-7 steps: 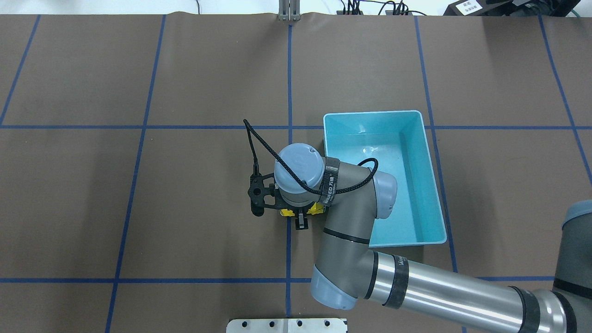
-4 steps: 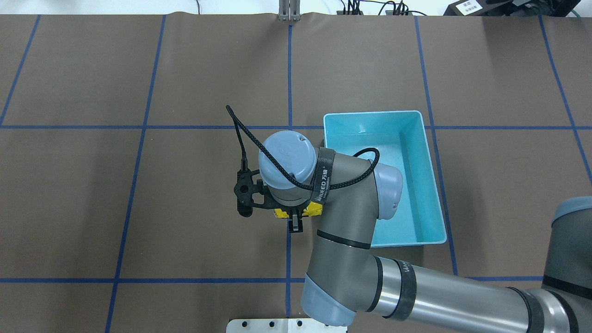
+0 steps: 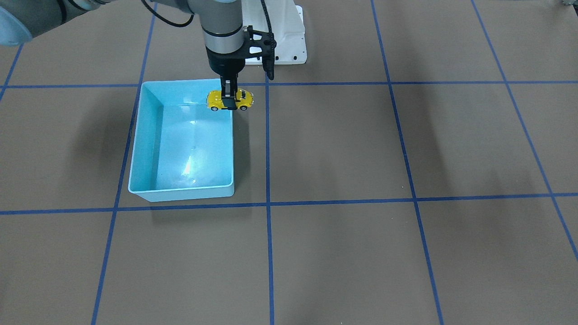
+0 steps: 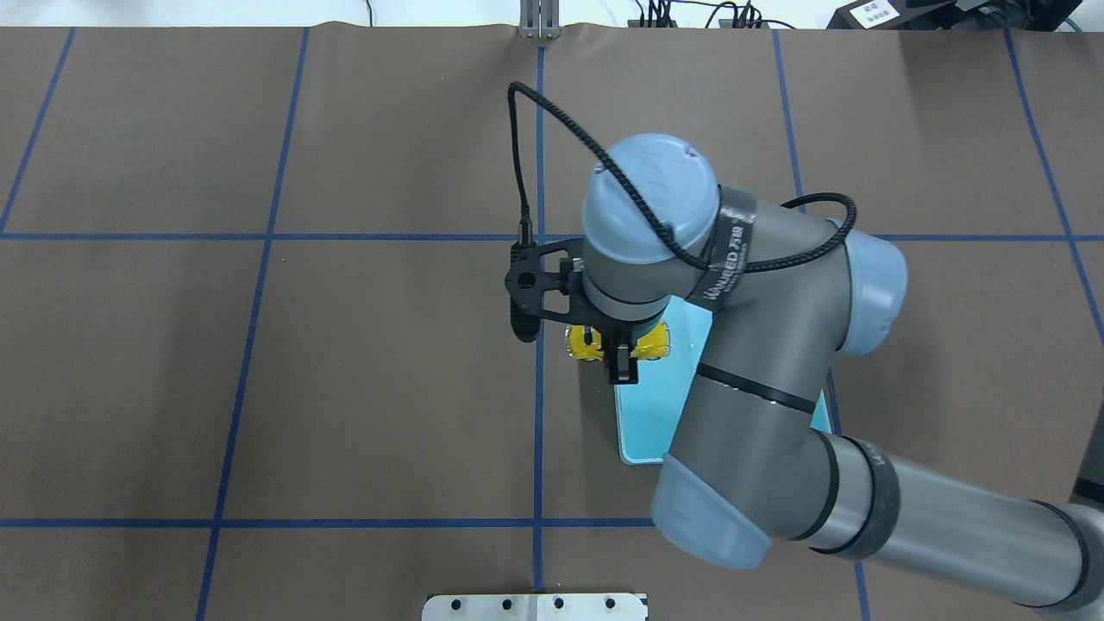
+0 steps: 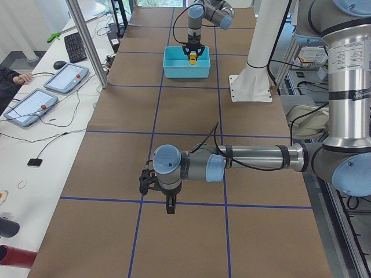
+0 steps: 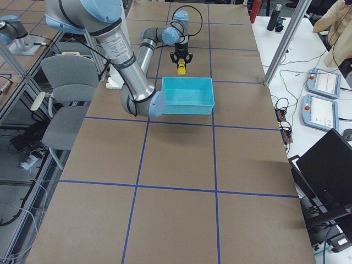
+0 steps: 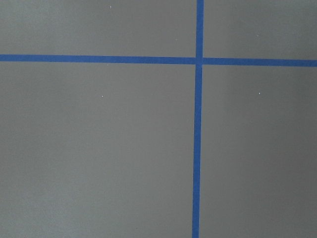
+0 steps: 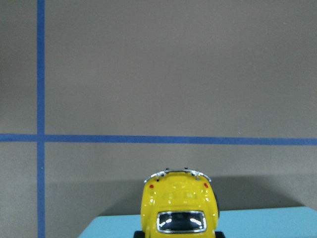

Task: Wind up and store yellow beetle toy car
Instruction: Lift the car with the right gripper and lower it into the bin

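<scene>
Next, my right gripper releases the yellow beetle toy car on the middle of the light-blue bin's bottom [image 3: 188,145].
The yellow beetle toy car [image 3: 244,98] hangs in the air, pinched across its middle by my right gripper [image 3: 230,101]. It sits over the side wall of the light-blue bin [image 3: 144,135] near the wall's middle, half over the bin and half over the table. The overhead view shows the car [image 4: 586,343] under the wrist, with the gripper [image 4: 621,355] shut on it. The right wrist view shows the car's rear [image 8: 179,208] above the bin's edge [image 8: 114,228]. My left gripper [image 5: 168,207] shows only in the exterior left view, well above the table; I cannot tell whether it is open or shut.
The bin holds nothing. A white mounting plate [image 3: 289,45] lies at the robot's base. The right arm's elbow [image 4: 750,414] covers most of the bin from overhead. Blue tape lines [image 7: 198,148] cross the brown table. Tablets [image 5: 64,78] lie on the side desk.
The right gripper first held the car low beside the bin. It then lifted the car and carried it right, over the bin's edge.
</scene>
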